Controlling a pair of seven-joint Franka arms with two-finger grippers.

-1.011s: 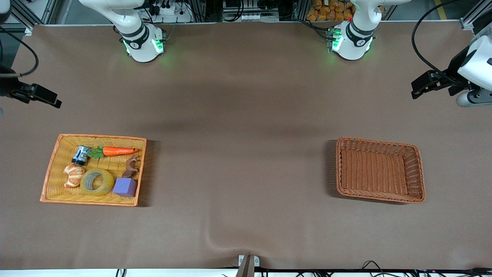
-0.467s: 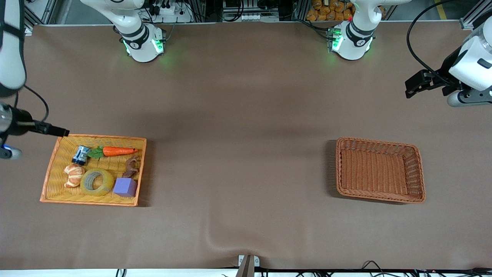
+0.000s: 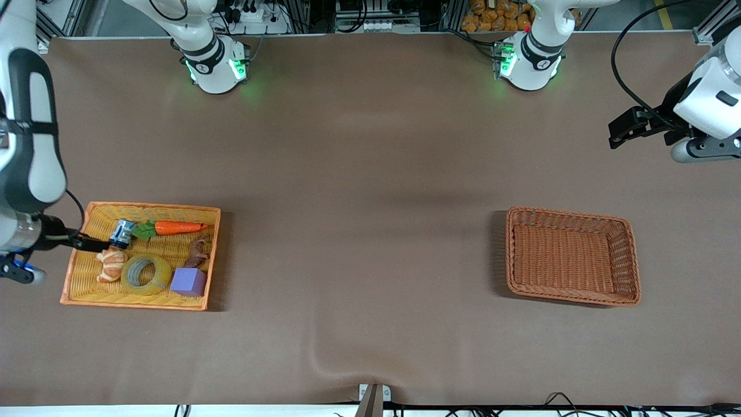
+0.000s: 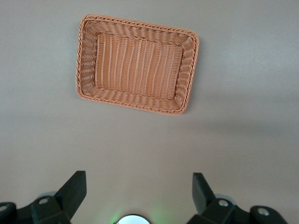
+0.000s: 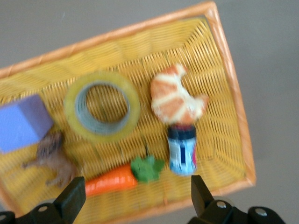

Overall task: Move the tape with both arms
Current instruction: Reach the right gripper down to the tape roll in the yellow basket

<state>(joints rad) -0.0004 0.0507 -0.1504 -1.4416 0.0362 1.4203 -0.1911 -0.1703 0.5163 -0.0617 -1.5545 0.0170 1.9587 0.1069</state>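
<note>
The robot's right gripper will next go to the tape's side (image 3: pixel 127 273) (image 5: pixel 133 106) nearest the croissant and close there, with one finger inside the tape's ring.
The tape (image 3: pixel 146 274), a yellowish ring with a grey core, lies flat in the yellow tray (image 3: pixel 139 305) between the croissant (image 3: pixel 111 264) and a purple block (image 3: pixel 188 281). My right gripper (image 3: pixel 98 244) is open and empty, up over the tray's end by the croissant and the can. In the right wrist view the tape (image 5: pixel 102 106) lies apart from the open right gripper (image 5: pixel 137 196), which hangs over the carrot (image 5: pixel 112 179). My left gripper (image 3: pixel 618 132) is open and empty, high over bare table at the left arm's end, where the arm waits; it also shows in the left wrist view (image 4: pixel 139 191).
The tray also holds a carrot (image 3: pixel 176 227), a small can (image 3: pixel 121 233) and a brown toy animal (image 3: pixel 198 251). An empty brown wicker basket (image 3: pixel 631 255) sits toward the left arm's end and shows in the left wrist view (image 4: pixel 135 26). Brown cloth covers the table.
My right gripper has swung from over bare table to over the tray's end by the croissant. My left gripper has shifted slightly toward the table's middle.
</note>
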